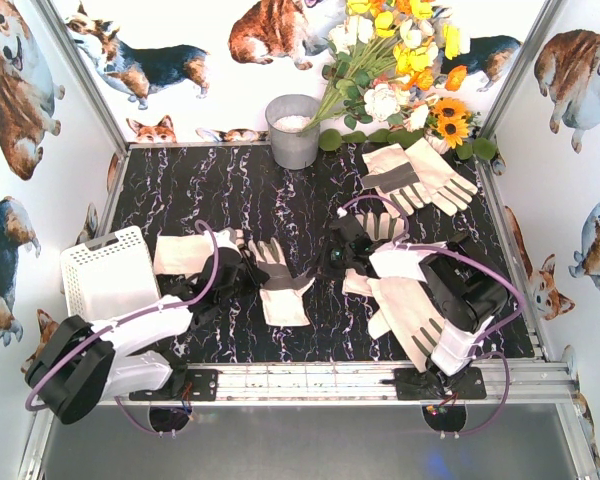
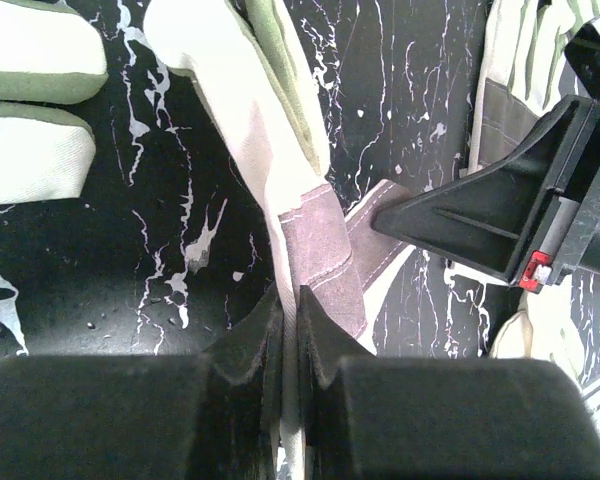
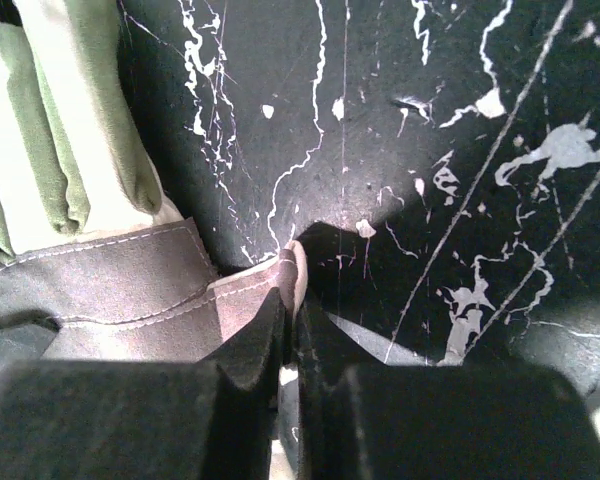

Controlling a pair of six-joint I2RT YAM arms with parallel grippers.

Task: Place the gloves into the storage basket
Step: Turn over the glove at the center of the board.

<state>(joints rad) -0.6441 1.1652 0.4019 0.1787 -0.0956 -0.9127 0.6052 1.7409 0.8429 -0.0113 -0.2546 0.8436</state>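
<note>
The glove's fingers lie bunched while the robot's left gripper pinches the glove's side edge, so the left gripper needs to open and take the outer finger (image 2: 202, 50) to spread them.
Several cream-white gloves with grey-brown patches lie on the black marbled table. My left gripper (image 1: 246, 272) is shut on the edge of one glove (image 1: 283, 290) near the table's middle. The left wrist view shows its jaws (image 2: 291, 300) pinching that glove (image 2: 280, 150). My right gripper (image 1: 342, 255) is shut on the brown edge of the same glove. In the right wrist view (image 3: 292, 298) it pinches that glove (image 3: 100, 270). A pair of gloves (image 1: 417, 176) lies at the back right. One glove (image 1: 185, 252) lies beside the white lattice storage basket (image 1: 108, 272) at the left.
A grey metal bucket (image 1: 293, 130) stands at the back centre with a bunch of flowers (image 1: 400, 60) to its right. A glove (image 1: 412, 312) lies draped by the right arm. The right gripper's body (image 2: 500, 215) shows close by in the left wrist view.
</note>
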